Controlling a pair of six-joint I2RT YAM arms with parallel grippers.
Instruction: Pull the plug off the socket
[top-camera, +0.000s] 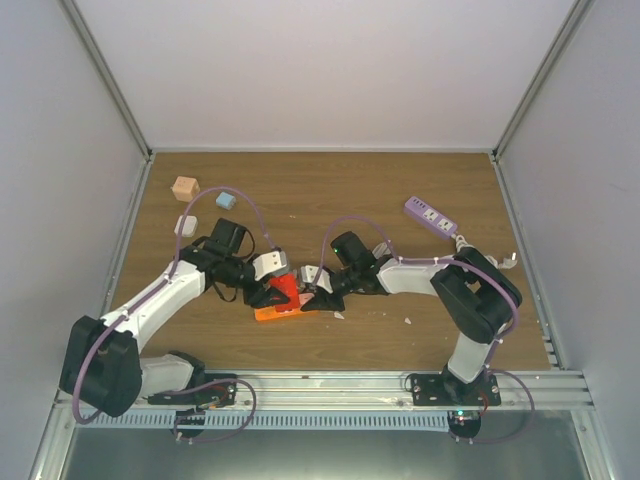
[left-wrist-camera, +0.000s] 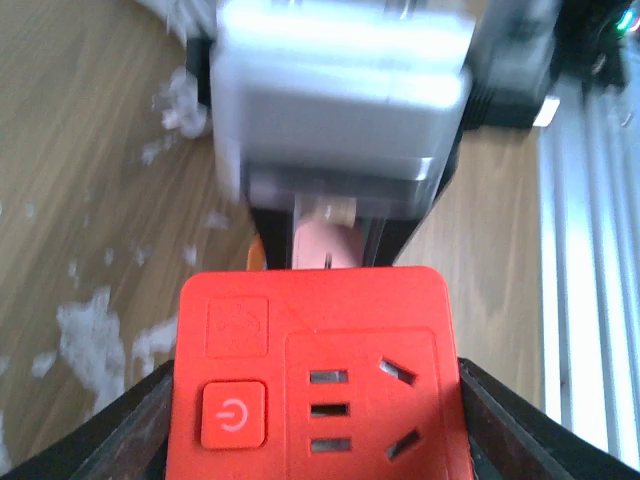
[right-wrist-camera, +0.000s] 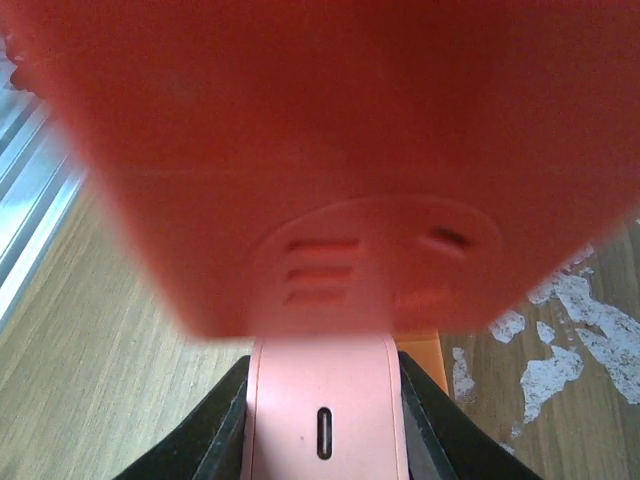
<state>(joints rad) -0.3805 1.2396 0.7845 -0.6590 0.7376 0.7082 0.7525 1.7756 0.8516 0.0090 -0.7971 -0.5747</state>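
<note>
My left gripper needs to release the red socket on the table (top-camera: 214, 231) next to the small white block, close to the light-blue cube.
The plug (top-camera: 283, 298) is a red block held over a short orange strip lying mid-table between both arms. My left gripper (top-camera: 272, 292) is shut on the plug; in the left wrist view the plug (left-wrist-camera: 320, 380) fills the space between my dark fingers (left-wrist-camera: 130, 430), power button and slots facing the camera. The end of the orange strip is pale pink with one narrow slot. My right gripper (right-wrist-camera: 325, 440) is shut on it, and the red block is held up clear above it. The end of the orange strip (left-wrist-camera: 325, 238) also shows just beyond the plug's far edge. Its pins are no longer seated.
A purple power strip (top-camera: 432, 215) lies at the back right. A tan cube (top-camera: 184, 187), a light-blue cube (top-camera: 225, 200) and a small white block (top-camera: 185, 225) sit at the back left. A metal rail (top-camera: 330, 385) runs along the near edge.
</note>
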